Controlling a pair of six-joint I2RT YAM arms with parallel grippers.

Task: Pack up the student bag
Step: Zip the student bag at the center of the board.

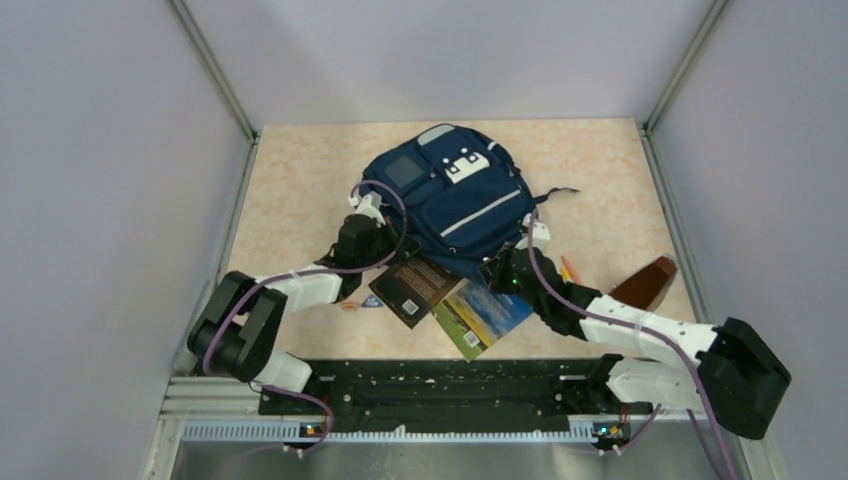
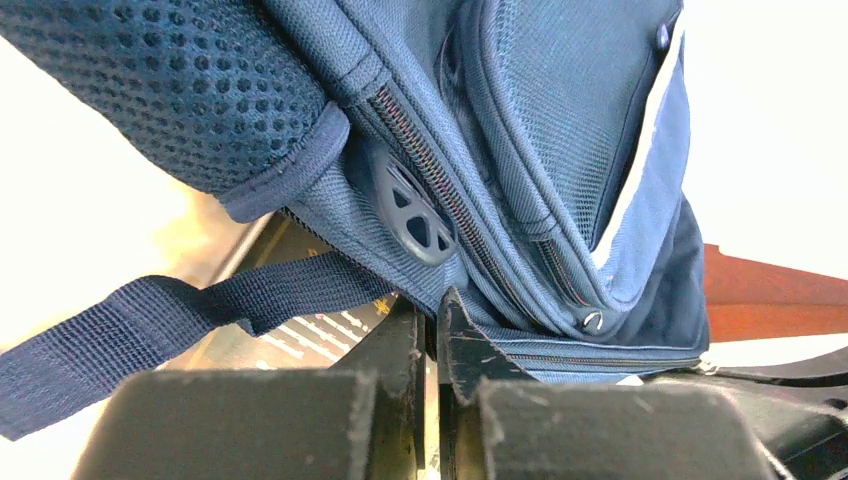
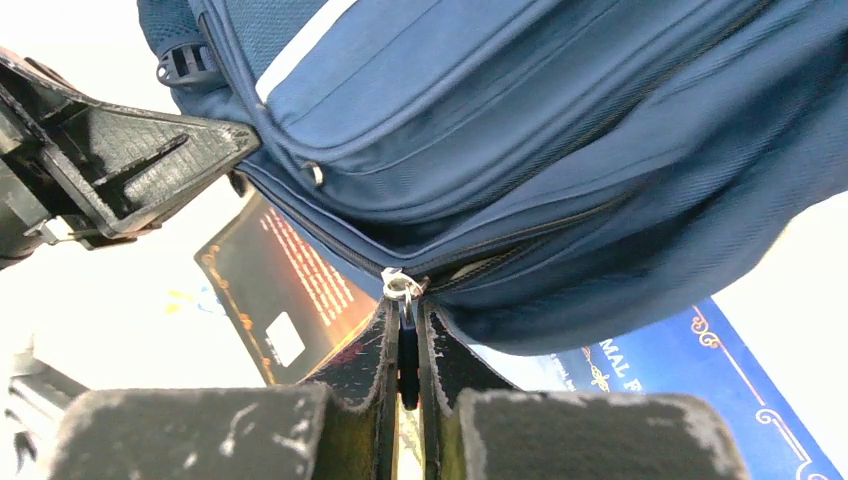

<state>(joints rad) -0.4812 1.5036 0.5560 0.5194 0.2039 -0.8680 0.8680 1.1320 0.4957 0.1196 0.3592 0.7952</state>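
Next, my left gripper takes the edge (image 3: 352, 262) beside the zipper pull before my right gripper pulls on, because fabric bunches at the pull, far from my left gripper's hold.
The student bag (image 1: 455, 195), navy blue with pale stripes, lies at the back middle of the table. My left gripper (image 1: 372, 215) is at the bag's left near corner. Its jaws are shut, pinching a fold of the bag's fabric (image 2: 470, 300) just below a zipper and a plastic strap ring (image 2: 412, 212). My right gripper (image 1: 515, 262) is at the bag's right near corner. In the right wrist view the right gripper (image 3: 405, 320) is shut on the dark zipper pull (image 3: 405, 350), which hangs from a silver ring (image 3: 400, 285) on the bag (image 3: 560, 130).
A dark book (image 1: 412, 288) and a green-and-blue book (image 1: 483, 315) lie just in front of the bag, partly under it. A brown object (image 1: 648, 283) and a small orange item (image 1: 568, 268) sit at the right. A loose strap (image 2: 150, 325) trails right.
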